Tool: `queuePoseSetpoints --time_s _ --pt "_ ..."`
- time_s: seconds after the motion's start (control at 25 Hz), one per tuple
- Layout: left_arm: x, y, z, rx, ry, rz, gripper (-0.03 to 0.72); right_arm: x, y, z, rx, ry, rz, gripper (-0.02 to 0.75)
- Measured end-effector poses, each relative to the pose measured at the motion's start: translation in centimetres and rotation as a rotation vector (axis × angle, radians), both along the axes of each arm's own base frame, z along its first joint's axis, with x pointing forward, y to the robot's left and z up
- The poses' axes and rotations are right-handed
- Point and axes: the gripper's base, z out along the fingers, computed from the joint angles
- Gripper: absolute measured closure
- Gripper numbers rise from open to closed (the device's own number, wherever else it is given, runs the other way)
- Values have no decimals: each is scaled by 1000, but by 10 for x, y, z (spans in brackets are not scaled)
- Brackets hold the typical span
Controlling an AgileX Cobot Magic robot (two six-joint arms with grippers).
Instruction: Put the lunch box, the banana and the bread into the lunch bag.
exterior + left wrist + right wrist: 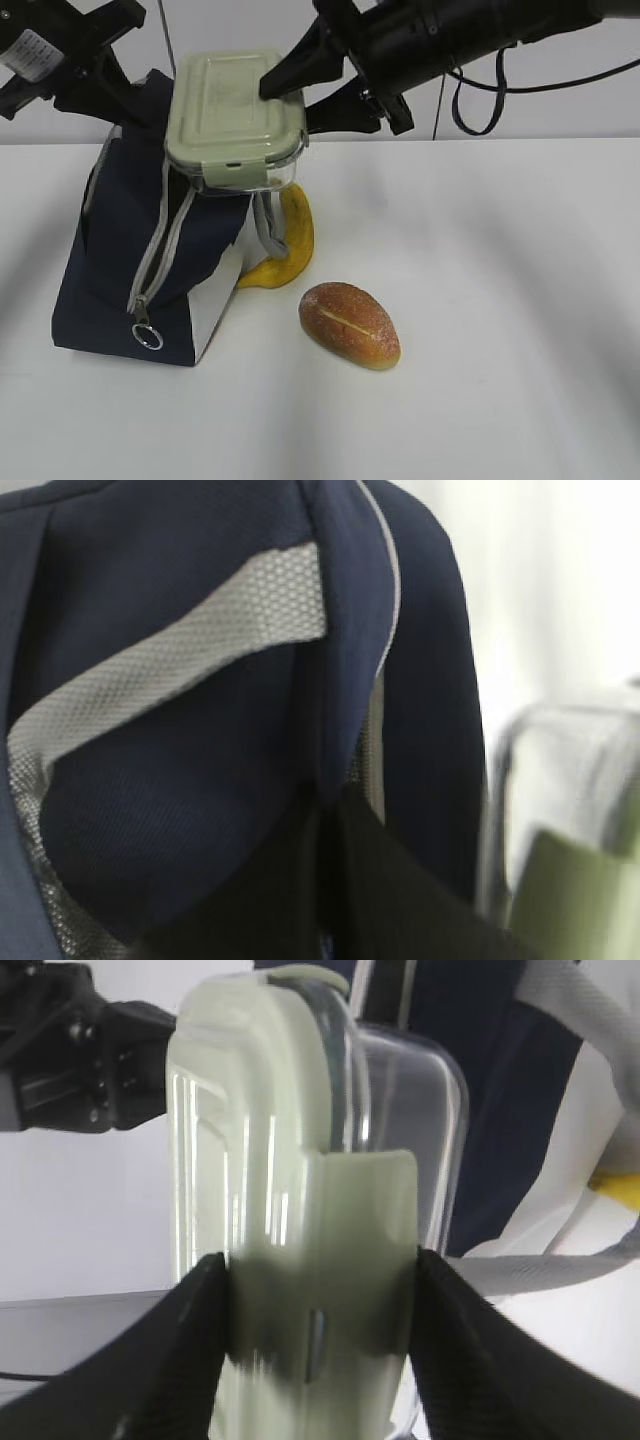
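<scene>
Next, I release the lunch box from my right gripper deep between the open zipper edges of the navy lunch bag [170, 206]. The lunch box is tilted over the bag's mouth now.
The navy lunch bag [120, 260] stands at the left, its zipper [160, 250] open. My left gripper [128, 98] is shut on the bag's top edge; in the left wrist view its dark fingers [400, 900] pinch the navy fabric [200, 780]. My right gripper [300, 95] is shut on the lunch box [235, 110], gripping the green lid and the clear base, and holds it tilted over the bag's mouth [300, 1160]. The banana [290, 250] lies behind the bag's right side. The bread [350, 322] lies on the table in front of the banana.
A grey strap handle [268, 230] hangs down beside the banana. The zipper's metal ring pull [148, 337] hangs at the bag's front bottom corner. The white table [500, 300] stretches to the right of the bread.
</scene>
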Motion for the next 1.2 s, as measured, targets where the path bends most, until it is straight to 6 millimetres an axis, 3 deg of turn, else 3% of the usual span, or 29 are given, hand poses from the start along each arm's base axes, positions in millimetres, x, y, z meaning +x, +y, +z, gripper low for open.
queuePoseSetpoints --time_s 0.24,0.52,0.88,1.2 --pt "0 0 0 -3 3 -1 690 21 9 -25 -27 47 -31 342" --pt "0 -1 0 -10 4 -1 690 26 21 -32 -210 39 -32 342" --pt "0 -1 0 -7 5 -2 690 27 79 -42 -265 10 -25 342" --pt "0 0 -1 -4 7 -2 690 33 129 -79 -292 22 -1 342"
